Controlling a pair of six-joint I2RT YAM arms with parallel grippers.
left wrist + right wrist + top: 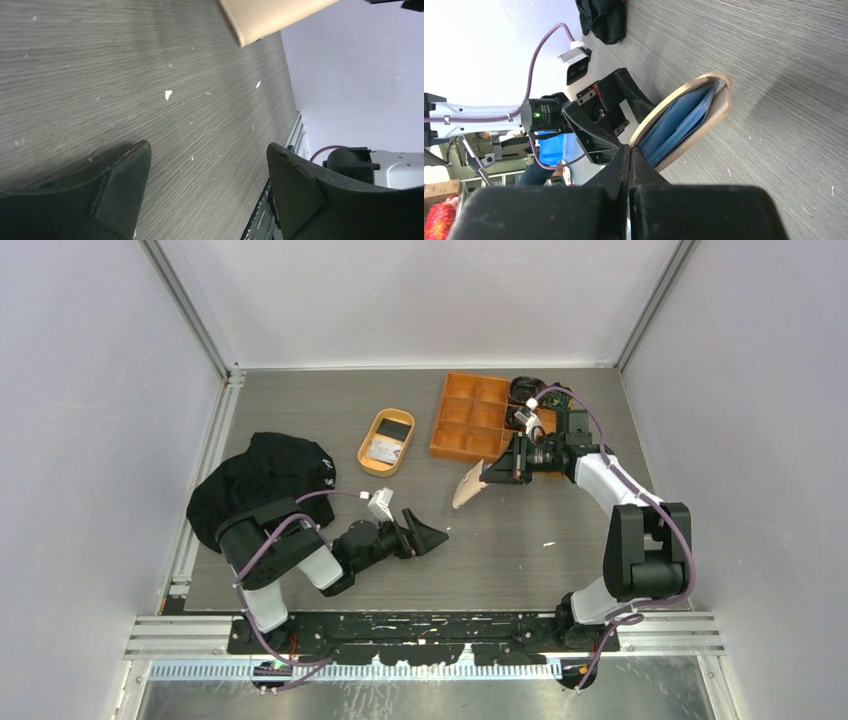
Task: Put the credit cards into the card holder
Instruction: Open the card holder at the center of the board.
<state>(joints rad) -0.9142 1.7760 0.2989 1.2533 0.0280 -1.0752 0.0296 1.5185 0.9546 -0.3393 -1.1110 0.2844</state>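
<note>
My left gripper should wait to grip the card holder's near edge (460, 502) until I lay the holder flat, as it hangs tilted from my right gripper by a flap's edge.
The beige card holder (468, 485) hangs tilted just above the table's middle, its lower corner near the surface. My right gripper (491, 473) is shut on the edge of one flap (659, 107). The holder's blue lining (679, 122) shows between its flaps. Two credit cards lie in the oval tray (364, 447): a dark one (394, 428) and a light grey-white one (383, 451). My left gripper (432, 533) stands open and empty low over the table, left of and nearer than the holder. The holder's corner (270, 15) shows at the top of the left wrist view.
An orange compartment box (436, 435) stands at the back right, behind my right arm. A black cloth (262, 480) lies at the left edge. Small white specks (168, 94) dot the wood-grain table.
</note>
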